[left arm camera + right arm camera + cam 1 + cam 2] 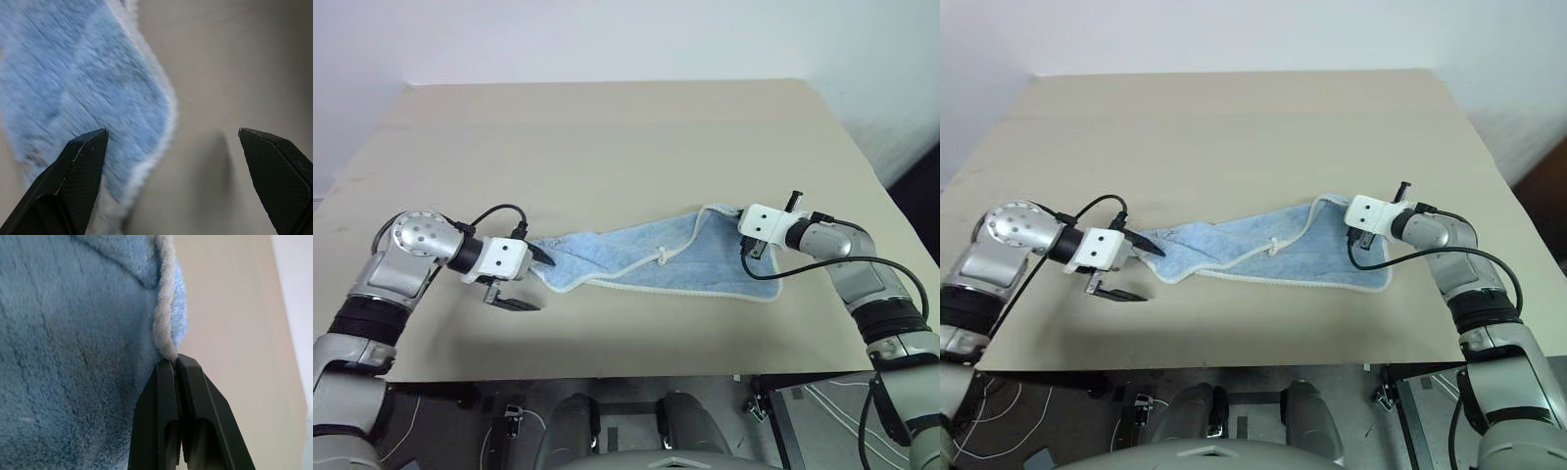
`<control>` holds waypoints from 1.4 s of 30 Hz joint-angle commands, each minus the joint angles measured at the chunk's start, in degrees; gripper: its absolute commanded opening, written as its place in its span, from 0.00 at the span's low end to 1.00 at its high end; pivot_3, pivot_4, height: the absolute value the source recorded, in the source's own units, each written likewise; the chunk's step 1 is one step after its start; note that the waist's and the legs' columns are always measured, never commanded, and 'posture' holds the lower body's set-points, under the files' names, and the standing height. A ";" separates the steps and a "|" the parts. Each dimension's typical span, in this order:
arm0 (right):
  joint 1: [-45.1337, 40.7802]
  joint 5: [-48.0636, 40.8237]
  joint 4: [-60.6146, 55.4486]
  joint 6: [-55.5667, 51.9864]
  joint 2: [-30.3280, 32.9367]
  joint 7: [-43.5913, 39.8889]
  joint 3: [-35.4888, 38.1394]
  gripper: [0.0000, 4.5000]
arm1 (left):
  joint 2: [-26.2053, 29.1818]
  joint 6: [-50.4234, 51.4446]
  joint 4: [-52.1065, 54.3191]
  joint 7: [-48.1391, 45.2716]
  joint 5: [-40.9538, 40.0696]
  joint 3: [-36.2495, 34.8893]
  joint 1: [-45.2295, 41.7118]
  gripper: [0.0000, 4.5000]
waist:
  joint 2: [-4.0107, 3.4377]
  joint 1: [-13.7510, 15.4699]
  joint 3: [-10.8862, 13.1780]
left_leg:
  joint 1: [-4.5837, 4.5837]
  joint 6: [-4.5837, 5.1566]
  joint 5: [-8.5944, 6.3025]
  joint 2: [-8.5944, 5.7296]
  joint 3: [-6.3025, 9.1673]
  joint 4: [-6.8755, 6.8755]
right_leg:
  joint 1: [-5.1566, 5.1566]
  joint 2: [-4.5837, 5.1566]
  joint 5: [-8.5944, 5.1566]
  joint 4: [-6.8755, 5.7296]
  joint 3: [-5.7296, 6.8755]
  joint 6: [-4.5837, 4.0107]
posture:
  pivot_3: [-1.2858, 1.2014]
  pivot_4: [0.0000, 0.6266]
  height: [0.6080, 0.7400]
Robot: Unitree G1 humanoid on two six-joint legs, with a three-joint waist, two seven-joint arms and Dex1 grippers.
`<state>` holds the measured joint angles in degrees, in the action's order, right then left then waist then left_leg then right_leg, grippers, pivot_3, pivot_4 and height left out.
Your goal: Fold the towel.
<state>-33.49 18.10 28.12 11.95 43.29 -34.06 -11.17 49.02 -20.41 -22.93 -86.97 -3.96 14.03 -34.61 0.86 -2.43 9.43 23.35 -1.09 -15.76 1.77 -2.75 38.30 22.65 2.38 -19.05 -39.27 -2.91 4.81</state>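
Note:
The robot's left gripper sits out at the towel's tip, so it should move in and pinch the towel's near corner [559, 289], where the towel's edge with the loop tag ends.
The light blue towel [646, 259] lies crumpled and stretched sideways on the beige table [607, 137], near its front edge. White edging runs around the towel, and a small white loop tag [663, 257] sits near its middle. My right gripper [751, 249] is at the towel's right end, shut on the white-edged rim [166, 340], which is lifted slightly. At the left end my left gripper [533, 282] is open. One of its fingers [83, 161] is over the cloth and the other [274, 166] over bare table, so the towel's left tip lies between them.
The table's front edge [607, 374] runs just below both arms. Bare table surface stretches behind the towel to the white wall [607, 39]. Black cables loop off both wrists, the right one [822, 266] hanging beside the towel's right end.

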 commanded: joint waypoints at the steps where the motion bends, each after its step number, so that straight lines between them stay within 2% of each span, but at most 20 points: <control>1: 0.82 -1.00 -3.47 -1.42 -0.18 0.84 2.07 0.01 | -0.78 -5.55 -3.90 1.23 2.58 0.44 -2.29 1.00 | 0.00 -0.13 0.00 | 0.00 0.00 0.00 0.00 0.00 0.00 | 0.00 0.00 0.00 0.00 -0.01 0.00 | 0.52 0.24 1.00; 10: 2.99 -1.25 -7.33 -4.33 -0.98 1.23 2.80 0.01 | -4.00 -7.94 -8.59 0.00 4.21 2.50 -5.67 1.00 | 0.00 0.07 0.00 | -0.02 0.06 0.04 -0.02 -0.01 0.02 | -0.01 -0.05 0.01 -0.08 -0.01 0.03 | 0.52 0.24 1.00; 13: 4.19 -1.51 -9.02 -5.26 -0.78 1.20 3.32 0.00 | -4.38 -8.38 -9.01 -0.53 3.54 2.05 -5.87 0.86 | 0.00 0.10 0.00 | -0.01 0.08 0.05 -0.04 -0.01 0.03 | -0.02 -0.03 0.02 -0.08 -0.01 0.04 | 0.52 0.24 1.00; 21: 4.42 -1.52 -9.54 -6.01 -0.67 1.20 3.36 0.00 | -4.46 -9.49 -10.33 -0.51 3.35 1.19 -6.18 0.28 | 0.00 -0.06 0.00 | -0.01 0.09 0.06 -0.04 -0.01 0.05 | -0.02 -0.04 0.04 -0.10 -0.01 0.06 | 0.52 0.24 1.00; 27: 3.56 -1.31 -8.80 -5.75 -0.98 1.18 3.00 0.00 | -3.77 -1.01 -5.77 -1.02 -0.19 -0.46 -4.79 0.28 | 0.00 -0.05 0.00 | -0.01 0.09 0.06 -0.04 0.00 0.05 | -0.01 -0.04 0.04 -0.09 -0.01 0.06 | 0.52 0.24 1.00; 32: 2.91 -1.16 -8.24 -5.65 -1.53 1.21 2.55 0.00 | -2.58 0.05 -3.33 -2.31 -1.69 -1.43 -3.21 0.28 | 0.00 -0.12 0.00 | -0.01 0.09 0.06 -0.03 0.00 0.04 | -0.01 -0.05 0.04 -0.10 -0.01 0.06 | 0.52 0.24 1.00; 35: 2.59 -1.07 -7.70 -5.39 -1.72 1.25 2.44 0.00 | -2.21 -0.83 -2.83 -2.26 -1.37 -1.38 -3.03 0.40 | 0.00 -0.07 0.00 | -0.01 0.09 0.06 -0.03 0.00 0.05 | 0.00 -0.05 0.04 -0.10 -0.01 0.06 | 0.52 0.24 1.00; 40: 2.25 -1.02 -7.36 -5.20 -2.00 1.32 2.27 0.00 | -2.21 -4.34 -3.95 -0.92 -0.04 -1.10 -3.07 0.75 | 0.00 -0.01 0.00 | -0.01 0.09 0.06 -0.03 0.00 0.05 | -0.01 -0.04 0.04 -0.10 -0.01 0.06 | 0.52 0.24 1.00; 42: 2.28 -1.02 -7.28 -5.12 -2.05 1.38 2.24 0.00 | -2.48 -4.95 -3.55 -0.92 -0.57 -1.18 -2.89 0.75 | 0.00 -0.03 0.00 | -0.01 0.09 0.06 -0.04 0.00 0.05 | -0.01 -0.04 0.04 -0.10 -0.01 0.06 | 0.52 0.24 1.00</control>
<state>-30.15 17.23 21.62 6.12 41.44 -33.30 -9.76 46.13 -24.30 -27.37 -88.23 -3.84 14.03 -37.49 0.86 -2.46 9.43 23.34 -1.00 -15.70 1.73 -2.75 38.35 22.64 2.35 -19.01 -39.37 -2.92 4.87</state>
